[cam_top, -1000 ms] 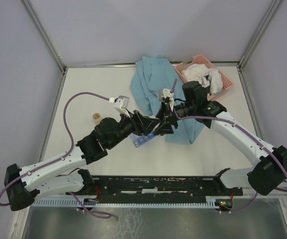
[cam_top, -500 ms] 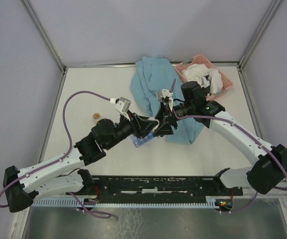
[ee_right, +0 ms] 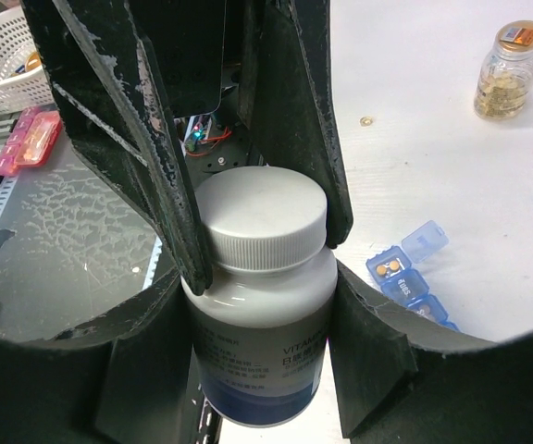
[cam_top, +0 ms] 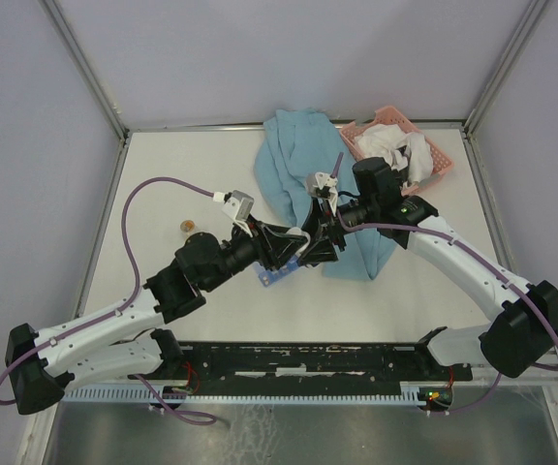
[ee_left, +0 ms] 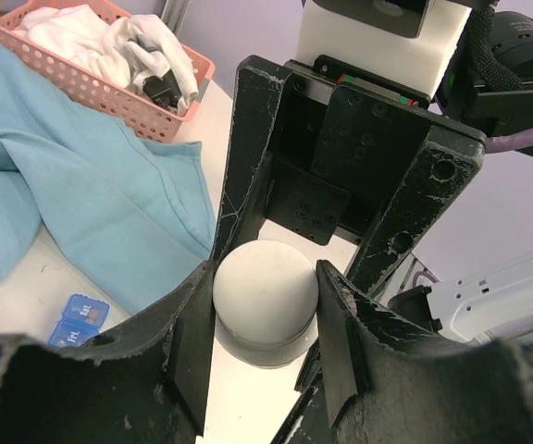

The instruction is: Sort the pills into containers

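Next, my left gripper puts the white vitamin bottle down on the table (cam_top: 212, 223) next to the small glass jar.
A white vitamin bottle (ee_right: 262, 342) with a ribbed white cap (ee_right: 262, 217) hangs between both grippers above the table. My right gripper (ee_right: 259, 305) is shut on the bottle's body. My left gripper (ee_left: 266, 277) is shut on the cap (ee_left: 265, 291). In the top view they meet at mid-table, left gripper (cam_top: 296, 249), right gripper (cam_top: 320, 235). The blue organiser strip (ee_right: 407, 277) lies below them; it also shows in the top view (cam_top: 277, 274) and the left wrist view (ee_left: 72, 319). One lid is open, with two tan pills (ee_right: 389, 266) inside. One loose pill (ee_right: 366, 120) lies on the table.
A small glass jar (ee_right: 505, 69) of yellowish pellets with an orange lid stands at the left of the table (cam_top: 189, 229). A blue cloth (cam_top: 303, 160) lies behind the grippers. A pink mesh basket (cam_top: 434, 155) with white cloth sits at the back right.
The left arm drew back slightly to the left a second ago and has held still since. Both grippers keep their hold on the bottle.
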